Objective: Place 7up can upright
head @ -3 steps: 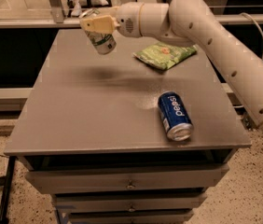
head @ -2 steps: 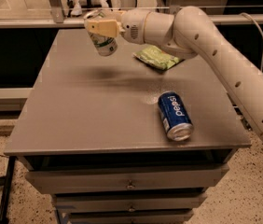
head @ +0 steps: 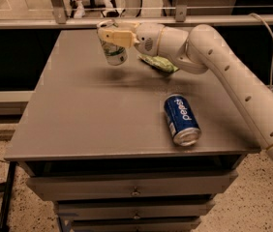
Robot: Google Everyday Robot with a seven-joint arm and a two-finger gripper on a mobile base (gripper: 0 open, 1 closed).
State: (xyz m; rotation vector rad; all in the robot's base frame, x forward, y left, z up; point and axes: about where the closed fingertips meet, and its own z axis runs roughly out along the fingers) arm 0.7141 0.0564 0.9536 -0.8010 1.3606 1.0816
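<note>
Next, I release the 7up can upright on the bare grey table (head: 125,83) near the green snack bag. The can now hangs in the air over the table.
The 7up can (head: 114,52) is silver-white with green markings. It hangs roughly upright in the air over the far left-middle part of the grey table (head: 93,124), casting a shadow below it. My gripper (head: 111,35) is shut on the can's upper part, with cream fingers (head: 119,36) clamped on it. The white arm reaches in from the right.
A blue Pepsi can (head: 181,119) lies on its side near the table's front right. A green snack bag (head: 159,63) lies at the back, partly behind my wrist. Drawers sit under the table top. A railing runs behind the table.
The arm has swung a little, and the gripper with the can has shifted slightly right and a touch lower. The Pepsi can and snack bag have not moved.
</note>
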